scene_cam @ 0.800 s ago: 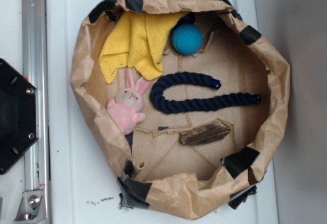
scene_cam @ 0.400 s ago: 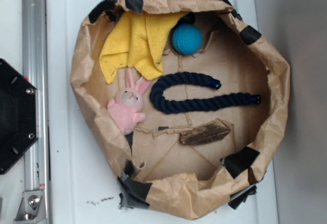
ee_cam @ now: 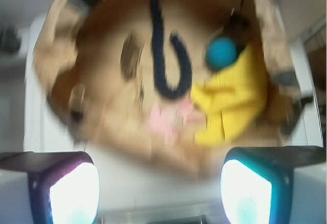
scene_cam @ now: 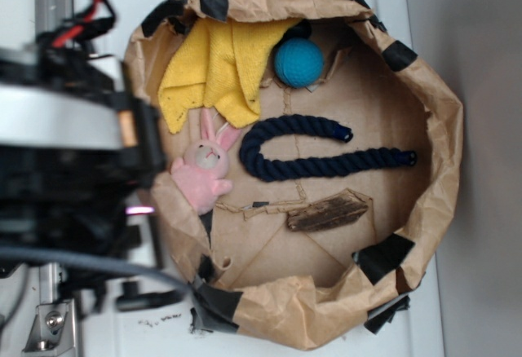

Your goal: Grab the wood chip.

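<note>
The fingers of my gripper should close across the wood chip's far half [scene_cam: 344, 209] [ee_cam: 134, 47], just short of the end that points away from the pink bunny.
The wood chip [scene_cam: 326, 212], a flat dark brown sliver, lies on the floor of the brown paper bag [scene_cam: 444, 141], below the navy rope. The blurred wrist view shows the wood chip [ee_cam: 132, 55] as a dark streak at upper left. My gripper [scene_cam: 149, 179] hangs blurred over the bag's left rim, beside the pink bunny and far left of the chip. In the wrist view my gripper [ee_cam: 159, 183] is open, its two glowing pads [ee_cam: 74, 193] wide apart with nothing between them.
Inside the bag lie a curved navy rope [scene_cam: 314, 155], a pink bunny [scene_cam: 202, 174], a yellow cloth [scene_cam: 214, 68] and a blue ball [scene_cam: 298, 62]. The crumpled bag walls stand up all round. A metal rail [scene_cam: 53, 308] runs along the left.
The arm and gripper have swung into the exterior view from the left, now covering the rail and the black base. The objects in the bag have not moved.
</note>
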Motion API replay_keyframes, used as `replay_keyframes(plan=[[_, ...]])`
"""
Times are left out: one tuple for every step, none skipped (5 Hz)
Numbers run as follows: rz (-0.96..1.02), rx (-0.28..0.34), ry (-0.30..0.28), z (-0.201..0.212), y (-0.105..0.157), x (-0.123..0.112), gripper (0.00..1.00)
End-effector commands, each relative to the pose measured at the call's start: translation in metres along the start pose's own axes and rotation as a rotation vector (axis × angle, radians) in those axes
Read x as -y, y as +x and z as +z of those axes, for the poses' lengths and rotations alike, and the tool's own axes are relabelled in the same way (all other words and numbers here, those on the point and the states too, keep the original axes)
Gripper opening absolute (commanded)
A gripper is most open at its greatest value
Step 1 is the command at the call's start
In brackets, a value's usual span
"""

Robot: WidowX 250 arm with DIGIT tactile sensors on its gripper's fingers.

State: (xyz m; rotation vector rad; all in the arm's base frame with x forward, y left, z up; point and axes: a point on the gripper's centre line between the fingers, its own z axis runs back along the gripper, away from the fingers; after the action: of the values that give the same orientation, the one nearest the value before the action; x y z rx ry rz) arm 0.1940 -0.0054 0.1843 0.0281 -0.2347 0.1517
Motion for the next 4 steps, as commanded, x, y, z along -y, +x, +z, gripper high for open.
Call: replay_keyframes(plan=[[0.021,-0.024,0.016,-0.043,0.061,-0.002,1.0],[-0.025,-0.021,0.048,-0.075,0.078,0.004,1.0],[-0.109,0.001,0.063,-0.102,0.076,0.019,1.0],[-0.198,0.021,0.071,-0.133,0.07,0.037,1.0]])
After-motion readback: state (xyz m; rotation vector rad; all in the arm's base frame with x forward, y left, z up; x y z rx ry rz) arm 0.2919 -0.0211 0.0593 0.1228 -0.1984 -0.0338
